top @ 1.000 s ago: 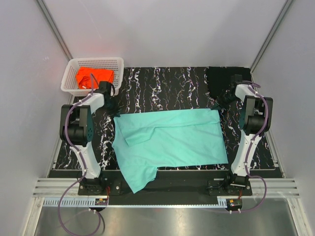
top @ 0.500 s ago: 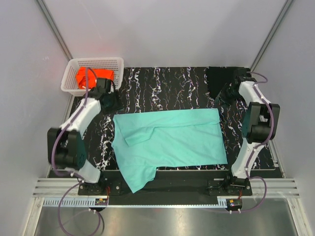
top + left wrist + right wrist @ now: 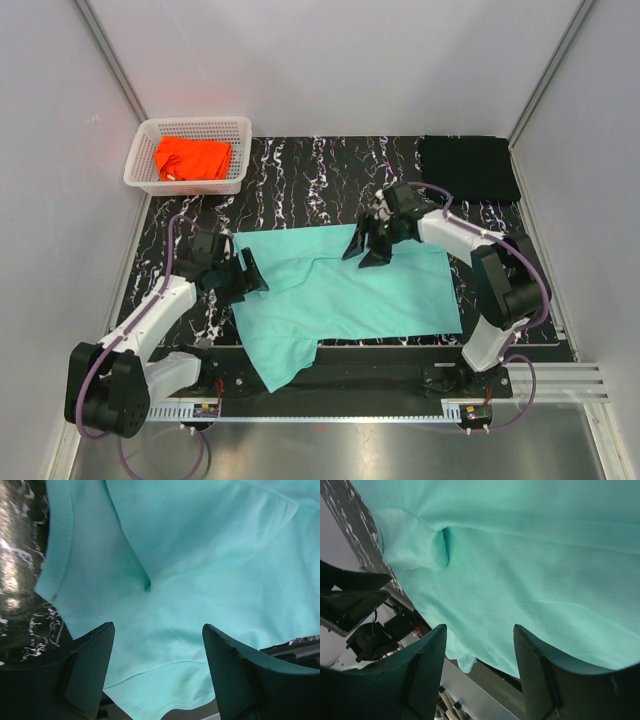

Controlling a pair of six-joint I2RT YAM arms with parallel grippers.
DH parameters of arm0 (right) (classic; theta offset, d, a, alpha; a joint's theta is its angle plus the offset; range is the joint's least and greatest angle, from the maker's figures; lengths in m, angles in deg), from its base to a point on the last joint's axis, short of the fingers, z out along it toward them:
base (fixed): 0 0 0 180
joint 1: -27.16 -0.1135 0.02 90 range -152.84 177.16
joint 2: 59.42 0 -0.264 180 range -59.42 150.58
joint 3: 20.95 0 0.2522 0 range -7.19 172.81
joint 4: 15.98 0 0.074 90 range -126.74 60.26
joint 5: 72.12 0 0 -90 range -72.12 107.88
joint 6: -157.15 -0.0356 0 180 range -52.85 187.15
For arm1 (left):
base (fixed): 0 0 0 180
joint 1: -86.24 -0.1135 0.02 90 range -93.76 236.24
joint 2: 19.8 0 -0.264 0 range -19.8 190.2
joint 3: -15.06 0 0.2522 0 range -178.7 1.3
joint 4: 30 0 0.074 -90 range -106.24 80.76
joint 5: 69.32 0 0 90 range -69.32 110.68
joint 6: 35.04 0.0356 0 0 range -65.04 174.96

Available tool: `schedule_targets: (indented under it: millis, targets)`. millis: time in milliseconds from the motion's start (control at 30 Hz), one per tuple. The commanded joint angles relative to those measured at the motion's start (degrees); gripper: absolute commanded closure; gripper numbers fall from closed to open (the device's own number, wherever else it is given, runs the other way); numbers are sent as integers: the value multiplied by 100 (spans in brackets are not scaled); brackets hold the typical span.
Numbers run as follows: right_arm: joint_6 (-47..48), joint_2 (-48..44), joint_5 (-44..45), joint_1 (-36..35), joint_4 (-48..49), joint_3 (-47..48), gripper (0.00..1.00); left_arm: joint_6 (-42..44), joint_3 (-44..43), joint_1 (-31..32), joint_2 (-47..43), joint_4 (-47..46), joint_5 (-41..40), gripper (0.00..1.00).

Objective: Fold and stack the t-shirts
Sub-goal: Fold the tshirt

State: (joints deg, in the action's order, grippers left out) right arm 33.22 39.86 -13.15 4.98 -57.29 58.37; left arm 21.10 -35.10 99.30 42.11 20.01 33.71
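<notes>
The folded-over sleeve of the mint-teal t-shirt sticks out past the shirt's folded side, so my left gripper will grab the sleeve's corner (image 3: 150, 583) and pull it back.
The mint-teal t-shirt (image 3: 350, 285) lies spread flat in the middle of the table, one sleeve hanging over the near edge. My left gripper (image 3: 249, 276) hovers open over its left edge; in the left wrist view the cloth (image 3: 200, 555) fills the frame past the gripper (image 3: 158, 626), with nothing between the fingers. My right gripper (image 3: 363, 252) hangs open over the shirt's far edge near the middle, and the right wrist view shows its gripper (image 3: 480, 627) above the teal cloth (image 3: 520, 545). The orange t-shirt (image 3: 190, 157) sits in the basket. The black t-shirt (image 3: 468, 168) lies folded at the back right.
The white lattice basket (image 3: 236, 128) stands at the back left corner. Grey walls close in the black veined tabletop (image 3: 320, 180) on three sides. A metal rail (image 3: 330, 400) runs along the near edge by the arm bases.
Both arms have swung in from the back corners to over the teal shirt, the left toward its left edge, the right to its far edge. Both grippers have gone from shut to open.
</notes>
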Motion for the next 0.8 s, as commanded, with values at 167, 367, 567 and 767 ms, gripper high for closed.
schedule_targets:
  millis: [167,367,567,767]
  targets:
    - [-1088,363,-659,-920,1541,-325,48,-51,397,-22,136,-1471,393,19]
    - [-1370,837,-659,-1105,1647,0,63,-172,160,-49,874,-1664,541,33]
    - [-1406,1312,-703,-1351,1656,308,75,-199,-182,-93,1130,-1665,717,62]
    - [-1397,1717,-703,-1500,1639,616,89,-191,-701,-356,1200,-1516,770,70]
